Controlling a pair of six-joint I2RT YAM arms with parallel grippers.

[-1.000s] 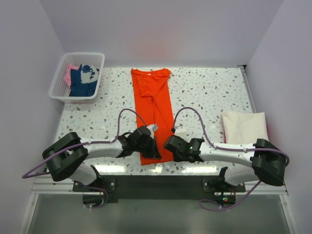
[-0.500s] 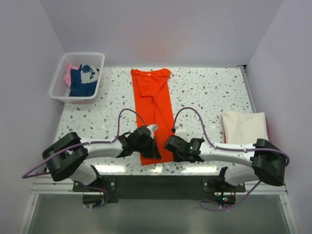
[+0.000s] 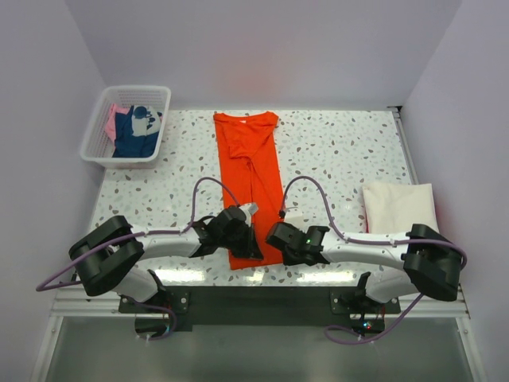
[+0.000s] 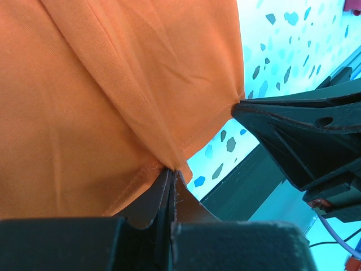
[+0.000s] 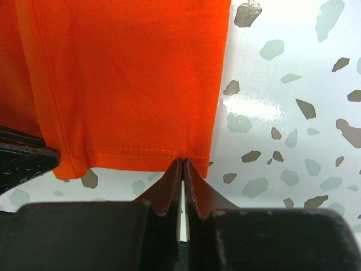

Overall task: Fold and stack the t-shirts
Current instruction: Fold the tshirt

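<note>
The middle of the orange t-shirt's hem is pinched in my left gripper, so it should take the hem's outer corner [image 3: 234,263] before both grippers fold the hem toward the collar.
The bright orange t-shirt [image 3: 250,171] lies folded into a long narrow strip down the middle of the table, collar at the far end. My left gripper [image 3: 248,248] is shut on the middle of its near hem; the left wrist view shows the cloth [image 4: 113,84] pinched and pulled into creases at the fingertips [image 4: 163,186]. My right gripper [image 3: 278,241] is shut on the near right hem corner, pinching the stitched hem [image 5: 130,84] between its fingertips [image 5: 194,180]. A cream-white folded t-shirt [image 3: 398,207] lies at the right edge.
A white mesh basket [image 3: 95,131] at the far left holds navy blue [image 3: 134,134] and pink [image 3: 115,119] shirts. The speckled tabletop [image 3: 342,151] ends at a dark front rail near the arm bases. The left gripper's finger shows in the right wrist view [image 5: 22,161].
The right arm has shifted very slightly left. The orange shirt and the left arm look the same.
</note>
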